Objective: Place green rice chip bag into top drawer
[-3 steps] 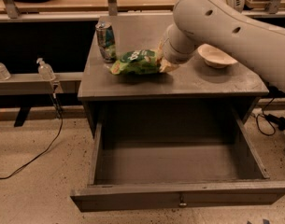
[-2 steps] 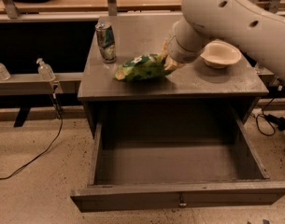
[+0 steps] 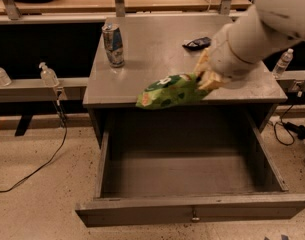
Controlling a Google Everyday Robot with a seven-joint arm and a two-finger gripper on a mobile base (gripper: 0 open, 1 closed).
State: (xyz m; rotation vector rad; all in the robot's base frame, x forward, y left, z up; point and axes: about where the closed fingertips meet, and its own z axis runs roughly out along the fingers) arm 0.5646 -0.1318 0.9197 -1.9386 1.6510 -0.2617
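Observation:
Next, I set the green rice chip bag down with my gripper on the middle of the open top drawer's bottom [image 3: 185,150].
The green rice chip bag [image 3: 169,91] hangs in my gripper [image 3: 204,75], tilted down to the left, at the grey table's front edge and just above the open top drawer [image 3: 192,211]. The gripper is shut on the bag's right end. My white arm [image 3: 262,29] comes in from the upper right and hides part of the table top. The drawer is pulled fully out, and nothing shows in the part of it I can see.
A green-and-silver drink can [image 3: 113,45] stands at the table's back left. A small black packet [image 3: 196,43] lies at the back middle. Bottles [image 3: 48,75] stand on a ledge to the left; cables run on the floor at both sides.
The arm has carried the bag from the middle of the table top forward to its front edge, over the open drawer. The pale bowl on the right is now hidden behind the arm.

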